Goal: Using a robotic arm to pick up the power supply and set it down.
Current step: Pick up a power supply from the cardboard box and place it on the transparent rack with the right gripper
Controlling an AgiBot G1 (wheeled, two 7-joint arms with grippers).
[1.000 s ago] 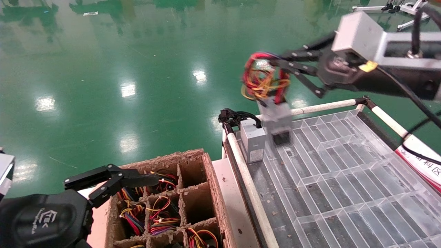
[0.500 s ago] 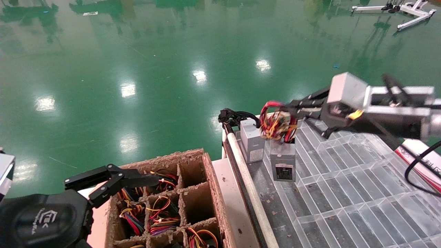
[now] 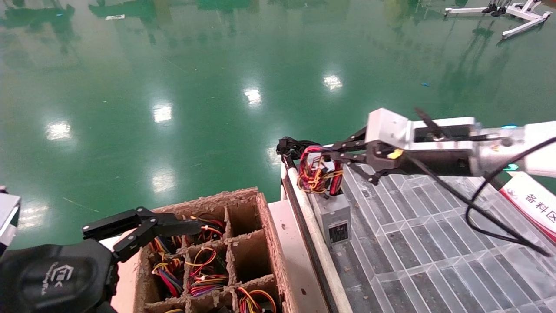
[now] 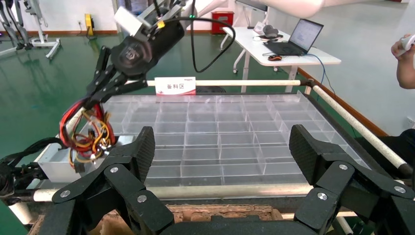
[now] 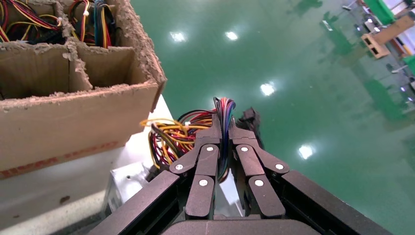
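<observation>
My right gripper is going to put the power supply down in the clear tray (image 3: 332, 214), close alongside the white rail. The power supply will lie lengthwise along that rail once my right gripper lets go of its cables.
The power supply (image 3: 332, 215), a grey metal box with a dark end label, hangs upright by its wires over the left side of the clear tray (image 3: 434, 243). Its coil of red, yellow and black wires (image 3: 315, 174) rises from the top. The robotic arm, my right one, reaches in from the right with its grey wrist block (image 3: 386, 128). My right gripper (image 3: 325, 154) is shut on the wire bundle (image 5: 171, 134), its fingers pressed flat on the strands. The left wrist view shows the same grip (image 4: 80, 105) from across the tray. My left gripper (image 3: 145, 226) hangs open over the cardboard box, holding nothing.
A divided cardboard box (image 3: 243, 198) holds several wire bundles at lower left. A white rail (image 3: 312, 243) runs between it and the tray. A black cable (image 3: 292, 147) lies at the tray's far-left corner. A red and white sign (image 3: 532, 204) sits at the right.
My right arm has swung the power supply down out of the air and toward the rail. It still hangs from my right gripper near the tray's left rail, covering another grey box.
</observation>
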